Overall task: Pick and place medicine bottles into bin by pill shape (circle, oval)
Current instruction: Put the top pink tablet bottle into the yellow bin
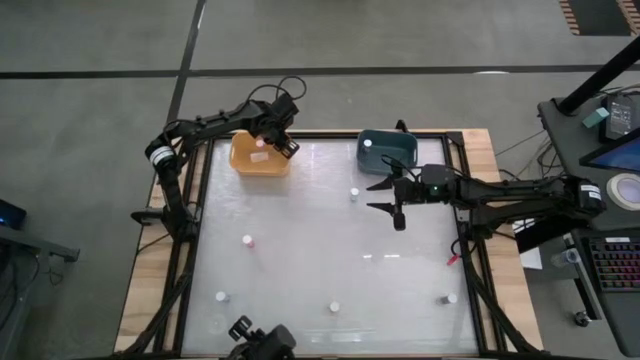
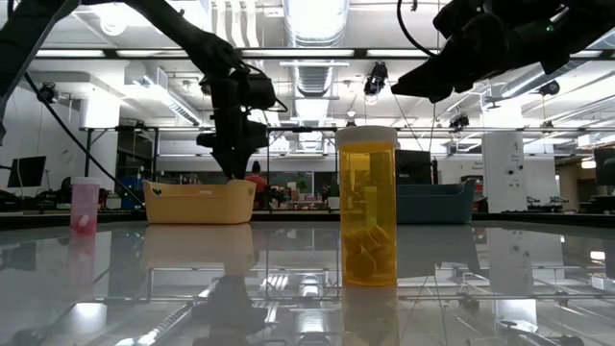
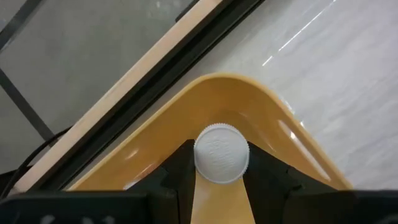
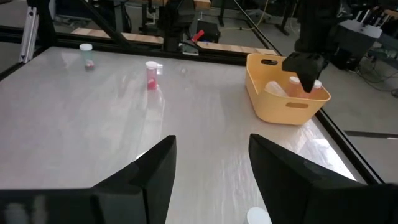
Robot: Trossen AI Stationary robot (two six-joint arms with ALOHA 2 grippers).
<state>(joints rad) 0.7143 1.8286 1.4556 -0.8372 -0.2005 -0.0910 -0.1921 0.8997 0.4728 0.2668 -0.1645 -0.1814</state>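
Note:
I need to release the medicine bottle, now held over the yellow bin, from my left gripper on the yellow bin's bottom [image 1: 263,144] [image 3: 205,147], near the far side of the bin.
My left gripper [image 1: 263,143] is over the yellow bin [image 1: 262,160] at the table's far left, shut on a medicine bottle with a white cap [image 3: 221,153]. My right gripper [image 1: 383,196] is open and empty, hovering right of a white-capped bottle [image 1: 354,193] that stands on the table near the teal bin [image 1: 390,152]. The teal bin holds one bottle [image 1: 367,143]. Other bottles stand upright at the left [image 1: 247,240] and along the near edge [image 1: 221,296] [image 1: 334,307] [image 1: 452,298]. An amber bottle [image 2: 367,207] stands close in the low view. My left gripper pinches the bottle between its two fingers [image 3: 177,171], on opposite sides just under the white cap [image 3: 221,153]. The fingers come from above, pointing down. The bottle is upright within the yellow bin's walls [image 4: 309,87]; whether its base touches the bin's floor I cannot tell.
The glossy white tabletop has a dark raised frame [image 1: 200,200] around it and wooden edges [image 1: 492,160] beyond. The two bins stand side by side along the far edge. A red-tipped object [image 1: 452,258] lies at the right frame. Open tabletop lies in the middle.

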